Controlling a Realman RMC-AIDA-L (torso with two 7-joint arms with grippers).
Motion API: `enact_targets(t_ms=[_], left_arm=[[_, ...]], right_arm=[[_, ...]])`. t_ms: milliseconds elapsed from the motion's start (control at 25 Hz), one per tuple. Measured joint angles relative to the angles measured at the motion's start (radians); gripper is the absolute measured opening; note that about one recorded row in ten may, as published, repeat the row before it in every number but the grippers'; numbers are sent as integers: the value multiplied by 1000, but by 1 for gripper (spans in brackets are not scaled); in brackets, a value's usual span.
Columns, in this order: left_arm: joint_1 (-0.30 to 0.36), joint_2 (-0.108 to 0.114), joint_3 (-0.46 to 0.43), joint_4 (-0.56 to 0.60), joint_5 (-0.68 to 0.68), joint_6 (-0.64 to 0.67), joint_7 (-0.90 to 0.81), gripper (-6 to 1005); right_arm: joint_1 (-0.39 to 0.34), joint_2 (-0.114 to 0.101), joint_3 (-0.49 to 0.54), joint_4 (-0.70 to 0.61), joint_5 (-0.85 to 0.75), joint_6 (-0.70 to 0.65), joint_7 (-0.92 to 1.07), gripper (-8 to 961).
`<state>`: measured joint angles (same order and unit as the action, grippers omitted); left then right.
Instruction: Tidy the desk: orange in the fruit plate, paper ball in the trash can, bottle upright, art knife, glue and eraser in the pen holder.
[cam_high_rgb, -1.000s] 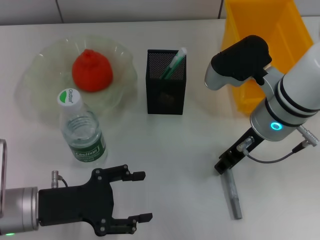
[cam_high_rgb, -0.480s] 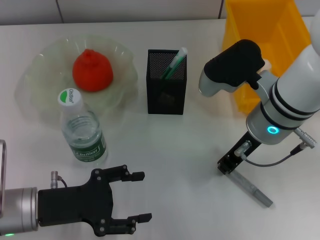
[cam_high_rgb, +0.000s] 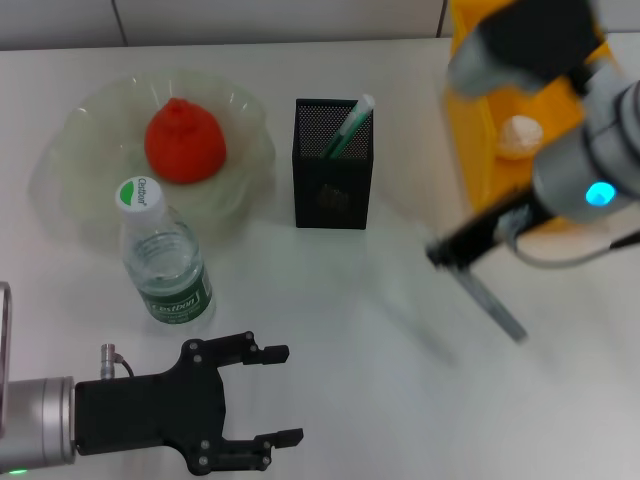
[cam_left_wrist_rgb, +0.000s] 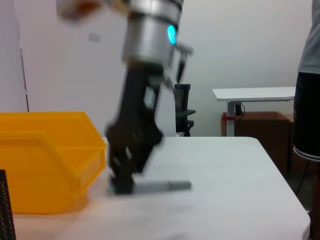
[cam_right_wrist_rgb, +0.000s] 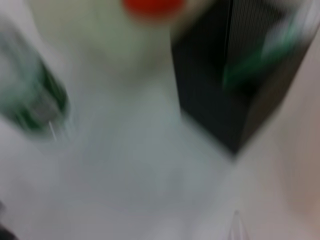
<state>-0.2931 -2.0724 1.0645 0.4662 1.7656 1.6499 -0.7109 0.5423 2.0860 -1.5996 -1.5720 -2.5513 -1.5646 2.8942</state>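
Next, I let go with my right gripper so that the art knife rests inside the pen holder's side (cam_high_rgb: 308, 129) (cam_right_wrist_rgb: 227, 45) nearest the fruit plate.
The orange (cam_high_rgb: 184, 140) lies in the pale-green fruit plate (cam_high_rgb: 60, 150). The bottle (cam_high_rgb: 165, 265) stands upright in front of the plate. The black mesh pen holder (cam_high_rgb: 332, 175) holds a green-and-white stick (cam_high_rgb: 350, 125). The paper ball (cam_high_rgb: 520, 136) lies in the yellow trash can (cam_high_rgb: 478, 130). My right gripper (cam_high_rgb: 447, 254) is shut on one end of the grey art knife (cam_high_rgb: 492, 298), to the right of the pen holder. The left wrist view shows this gripper (cam_left_wrist_rgb: 122, 181) and the knife (cam_left_wrist_rgb: 165, 186). My left gripper (cam_high_rgb: 278, 394) is open and empty at the front left. The eraser is out of view.
In the left wrist view the trash can (cam_left_wrist_rgb: 45, 155) stands beside the right arm, and the table's far edge (cam_left_wrist_rgb: 280, 175) shows. The right wrist view is blurred; it shows the pen holder (cam_right_wrist_rgb: 235, 90), the bottle (cam_right_wrist_rgb: 35, 105) and the orange (cam_right_wrist_rgb: 152, 5).
My right gripper has risen and moved back toward the trash can, carrying the art knife by one end; the knife's free end swung to the right. The left arm has not moved.
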Motion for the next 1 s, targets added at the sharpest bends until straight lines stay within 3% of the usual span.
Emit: enact_targets(t_ms=[160, 240, 360, 440, 560, 760, 880, 1000], left_arm=[[2, 1, 0, 0, 0, 0, 0, 772], [2, 1, 0, 0, 0, -2, 1, 772], [2, 1, 0, 0, 0, -7, 1, 772], [2, 0, 1, -1, 0, -8, 1, 772], [2, 1, 1, -5, 0, -9, 1, 772], [2, 2, 2, -11, 0, -10, 1, 772], [3, 2, 2, -11, 0, -11, 1, 772], [3, 1, 2, -11, 0, -12, 1, 772]], right_arm=[[-97, 1, 127, -186, 144, 55, -118, 139], [-164, 2, 168, -228, 262, 166, -232, 138], [-247, 1, 173, -170, 501, 394, -485, 138], [-266, 1, 168, -52, 710, 510, -705, 137], [-223, 2, 169, 166, 974, 569, -1012, 136], [-73, 0, 176, 604, 1343, 566, -1449, 135], [14, -1, 174, 815, 1479, 563, -1634, 134], [83, 2, 170, 945, 1525, 561, -1714, 134]])
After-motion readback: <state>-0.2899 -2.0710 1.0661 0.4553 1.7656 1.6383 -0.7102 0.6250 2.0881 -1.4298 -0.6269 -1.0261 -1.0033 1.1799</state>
